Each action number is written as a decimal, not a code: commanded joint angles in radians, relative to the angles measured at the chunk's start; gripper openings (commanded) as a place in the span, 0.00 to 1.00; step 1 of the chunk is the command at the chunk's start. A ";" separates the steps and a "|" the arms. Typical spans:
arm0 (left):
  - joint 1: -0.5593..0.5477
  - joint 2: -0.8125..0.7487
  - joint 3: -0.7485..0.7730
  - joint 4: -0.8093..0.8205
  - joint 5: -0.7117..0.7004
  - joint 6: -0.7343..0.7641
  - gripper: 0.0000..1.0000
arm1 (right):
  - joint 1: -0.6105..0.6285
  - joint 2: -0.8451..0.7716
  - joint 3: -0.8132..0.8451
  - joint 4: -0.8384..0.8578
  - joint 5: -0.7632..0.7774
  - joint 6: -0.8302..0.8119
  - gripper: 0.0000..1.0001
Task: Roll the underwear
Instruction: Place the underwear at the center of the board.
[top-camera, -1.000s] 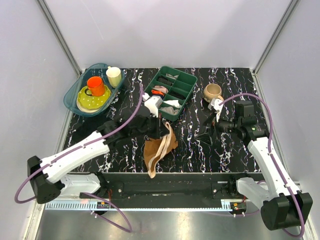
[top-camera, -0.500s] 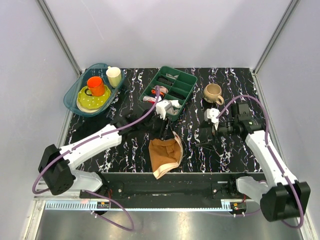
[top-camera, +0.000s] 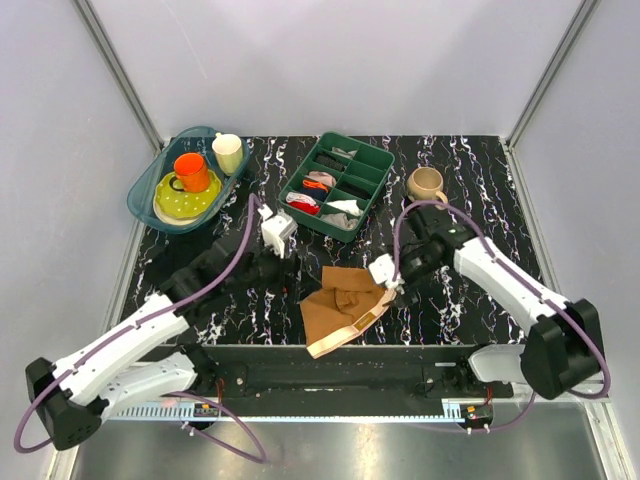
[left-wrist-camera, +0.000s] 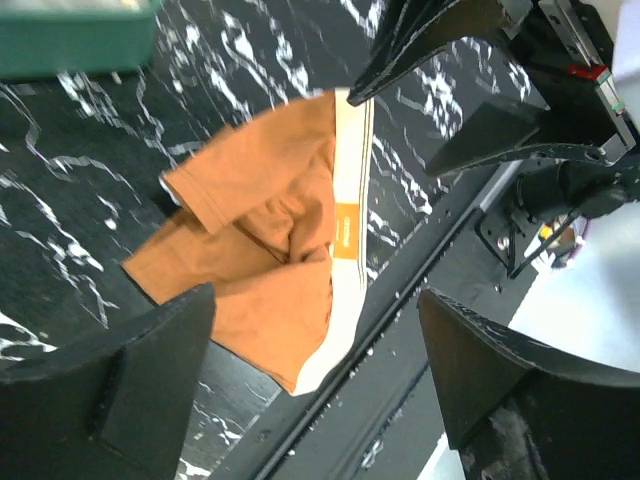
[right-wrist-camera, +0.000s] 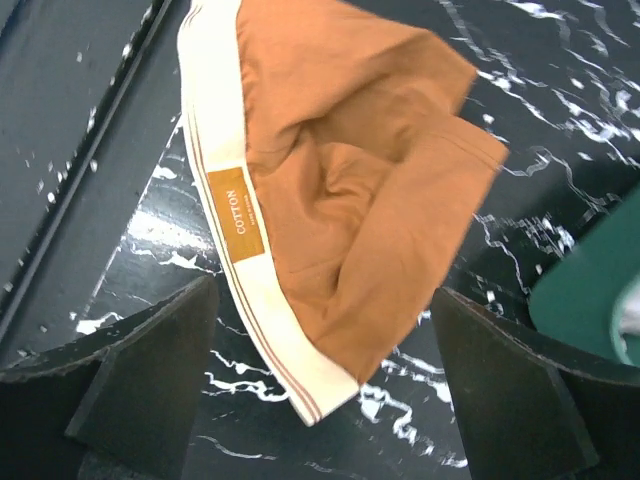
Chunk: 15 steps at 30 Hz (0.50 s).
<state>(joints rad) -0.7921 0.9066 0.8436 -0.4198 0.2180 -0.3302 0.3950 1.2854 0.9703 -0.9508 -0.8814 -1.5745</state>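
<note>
My right gripper should close on the waistband's far end (top-camera: 389, 295) (right-wrist-camera: 338, 388), at the corner of the rust-brown underwear that is nearest the tan mug.
The rust-brown underwear (top-camera: 335, 300) lies crumpled on the black marbled table by its front edge. Its cream waistband (top-camera: 350, 328) runs along the near right side and pokes over the edge. My left gripper (top-camera: 293, 270) hovers open just left of the cloth; in the left wrist view the underwear (left-wrist-camera: 265, 235) lies ahead of the open left gripper (left-wrist-camera: 315, 390), untouched. My right gripper (top-camera: 400, 282) stands open at the cloth's right corner. The right wrist view has the waistband (right-wrist-camera: 225, 215) and brown fabric (right-wrist-camera: 360, 160) reaching between the right gripper (right-wrist-camera: 325, 395) fingers, which hold nothing.
A green compartment tray (top-camera: 378, 160) with small fabric rolls sits behind the underwear. A tan mug (top-camera: 425, 183) stands to its right. A teal bin (top-camera: 140, 195) at the back left holds an orange cup, a yellow plate and a cream cup. The black front rail (top-camera: 330, 365) borders the table.
My left gripper opened and let go of the underwear, which dropped and spread on the table. The left arm drew back to the left. The right arm swung in to the cloth's right side.
</note>
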 joint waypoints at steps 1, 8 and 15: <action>-0.051 0.054 -0.112 0.033 -0.005 -0.158 0.85 | 0.110 0.078 -0.031 0.046 0.221 -0.192 0.95; -0.167 0.090 -0.224 0.024 -0.146 -0.337 0.82 | 0.122 0.106 -0.127 0.167 0.352 -0.160 0.85; -0.168 0.137 -0.276 0.143 -0.201 -0.399 0.79 | 0.097 0.014 -0.088 0.201 0.251 0.306 0.78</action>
<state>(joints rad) -0.9577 1.0458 0.5690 -0.3912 0.0994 -0.6724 0.5110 1.3914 0.8173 -0.7853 -0.5457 -1.6081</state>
